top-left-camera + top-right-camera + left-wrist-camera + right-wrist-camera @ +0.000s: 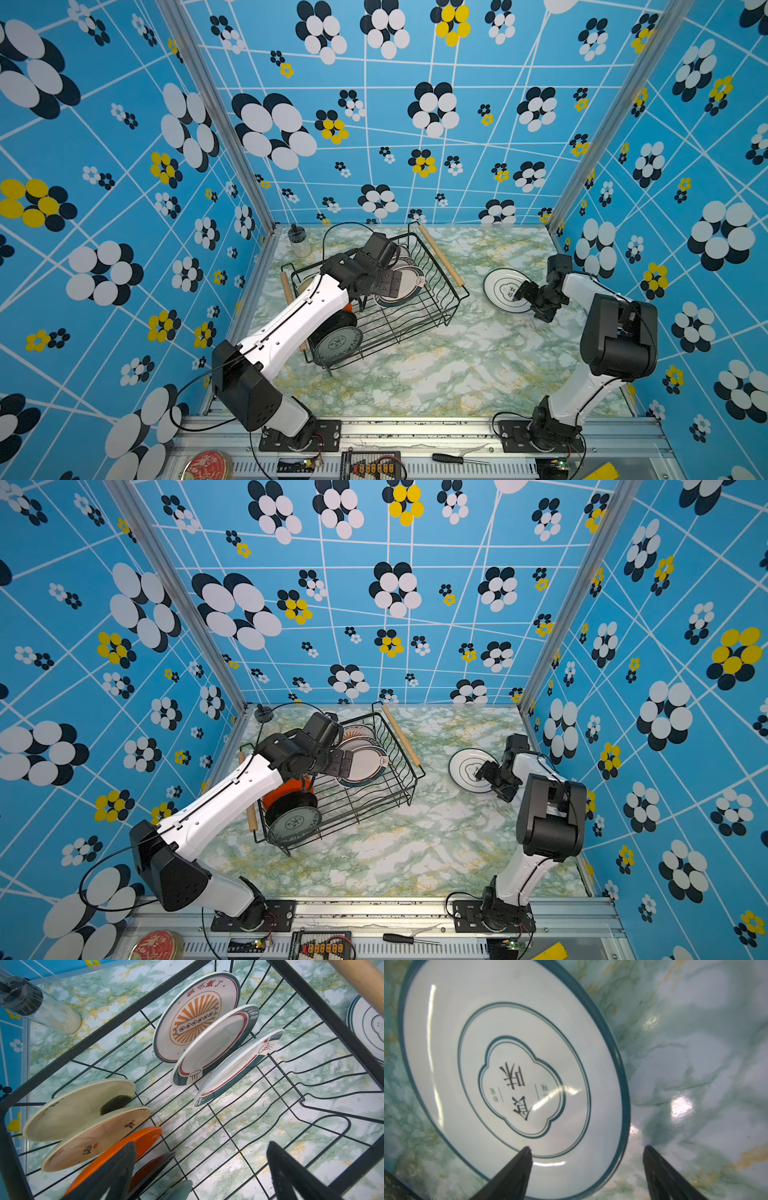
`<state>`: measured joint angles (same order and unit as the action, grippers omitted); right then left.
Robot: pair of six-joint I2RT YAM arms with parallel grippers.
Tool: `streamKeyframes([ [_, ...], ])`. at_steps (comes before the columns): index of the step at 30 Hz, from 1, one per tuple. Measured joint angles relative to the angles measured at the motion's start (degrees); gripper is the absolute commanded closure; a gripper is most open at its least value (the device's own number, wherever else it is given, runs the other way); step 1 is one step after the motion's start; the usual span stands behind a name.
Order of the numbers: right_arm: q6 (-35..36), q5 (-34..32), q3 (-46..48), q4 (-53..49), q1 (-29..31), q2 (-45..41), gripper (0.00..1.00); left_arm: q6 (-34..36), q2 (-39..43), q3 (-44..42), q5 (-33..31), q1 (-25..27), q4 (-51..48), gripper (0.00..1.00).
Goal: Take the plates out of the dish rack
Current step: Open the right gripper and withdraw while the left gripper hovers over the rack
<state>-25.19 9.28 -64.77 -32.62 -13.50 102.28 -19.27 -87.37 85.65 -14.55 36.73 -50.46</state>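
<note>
The robot's left gripper will close on the edge [380, 298] [198, 1100] toward the orange plate of the white printed plate that is beside the rack's empty wires.
The black wire dish rack [457, 300] stands at the table's left middle, and its rim [311, 1000] also shows in the left wrist view. Plates stand upright in it: three large white printed ones [197, 1016] in one row, then cream [79, 1109], tan [97, 1136] and orange [145, 1138] ones, and a blue-grey one [336, 345] at the near end. My left gripper [201, 1147] hangs open above the rack over bare wires, holding nothing. A white plate [508, 1064] with a teal rim lies flat on the table at the right. My right gripper [587, 1149] is open astride its edge.
A glass jar [298, 241] with a black lid stands at the back left corner beside the rack. The marble table [436, 374] is enclosed by patterned walls on three sides. A red tin [208, 465] and a screwdriver [453, 458] lie on the front rail.
</note>
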Motion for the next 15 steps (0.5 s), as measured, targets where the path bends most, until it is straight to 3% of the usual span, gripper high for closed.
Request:
streamKeyframes([
  [1,-0.09,0.0,0.0,0.0,0.0,0.0,0.01,0.57,-0.63,0.0,0.2,0.0,0.22,0.01],
  [15,0.42,-0.24,0.02,-0.37,0.0,-0.55,0.01,10.08,-8.9,3.3,4.15,-2.08,3.52,0.0],
])
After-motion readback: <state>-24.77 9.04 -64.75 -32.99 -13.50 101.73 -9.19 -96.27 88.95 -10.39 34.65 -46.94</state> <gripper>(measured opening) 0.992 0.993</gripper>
